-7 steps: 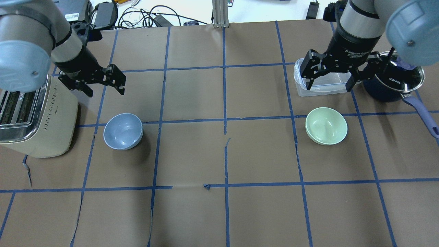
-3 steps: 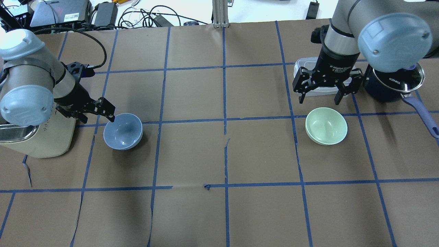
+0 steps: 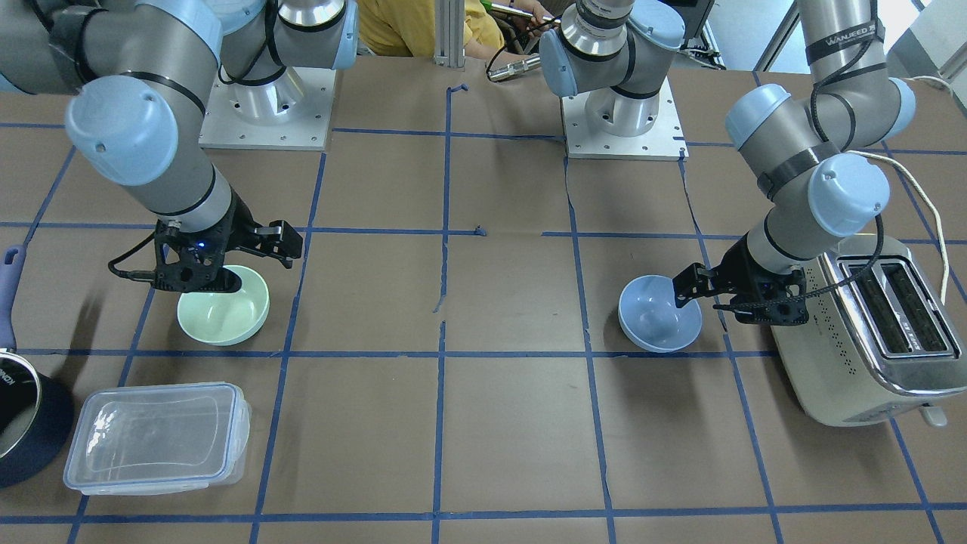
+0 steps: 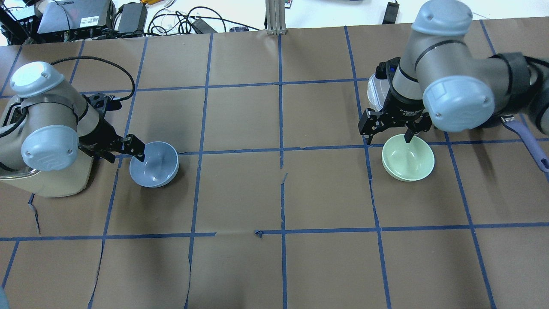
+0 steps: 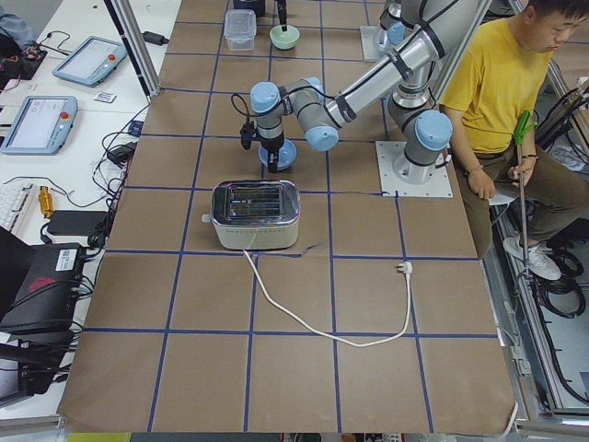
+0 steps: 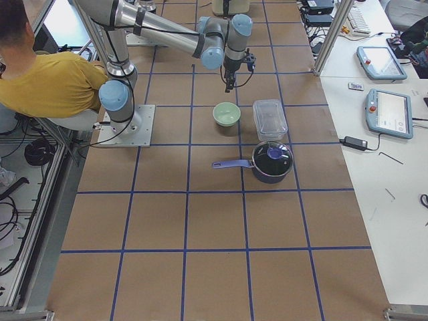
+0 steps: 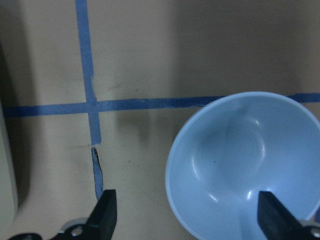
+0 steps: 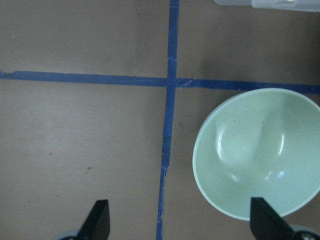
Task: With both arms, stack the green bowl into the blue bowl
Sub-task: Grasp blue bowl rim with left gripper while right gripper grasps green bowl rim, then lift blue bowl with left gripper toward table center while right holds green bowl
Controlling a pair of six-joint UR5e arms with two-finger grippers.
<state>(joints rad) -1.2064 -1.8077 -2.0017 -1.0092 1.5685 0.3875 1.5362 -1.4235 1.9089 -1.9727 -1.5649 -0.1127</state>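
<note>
Next, I close my right gripper on the rim (image 3: pixel 268 292) (image 8: pixel 197 181) of the green bowl, at the side that faces the blue bowl.
The blue bowl (image 4: pixel 154 164) sits upright on the table's left half, next to the toaster. My left gripper (image 4: pixel 124 151) is open and low at its rim. In the left wrist view one fingertip (image 7: pixel 272 220) is over the bowl's inside (image 7: pixel 245 165) and the other is outside. The green bowl (image 4: pixel 408 163) sits upright on the right half. My right gripper (image 4: pixel 388 135) is open over its rim. In the right wrist view one fingertip (image 8: pixel 267 222) is over the bowl (image 8: pixel 255 152) and the other is over bare table. Both bowls are empty.
A cream toaster (image 4: pixel 47 180) stands close to the left arm, right beside the blue bowl. A clear plastic container (image 3: pixel 155 438) and a dark navy saucepan (image 3: pixel 23 431) lie beyond the green bowl. A person in yellow (image 5: pixel 497 83) sits behind the robot.
Both arms have come down and toward the bowls. The left gripper moved from beyond the blue bowl to its rim; the right moved from over the clear container to the green bowl's rim. The bowls have not moved.
</note>
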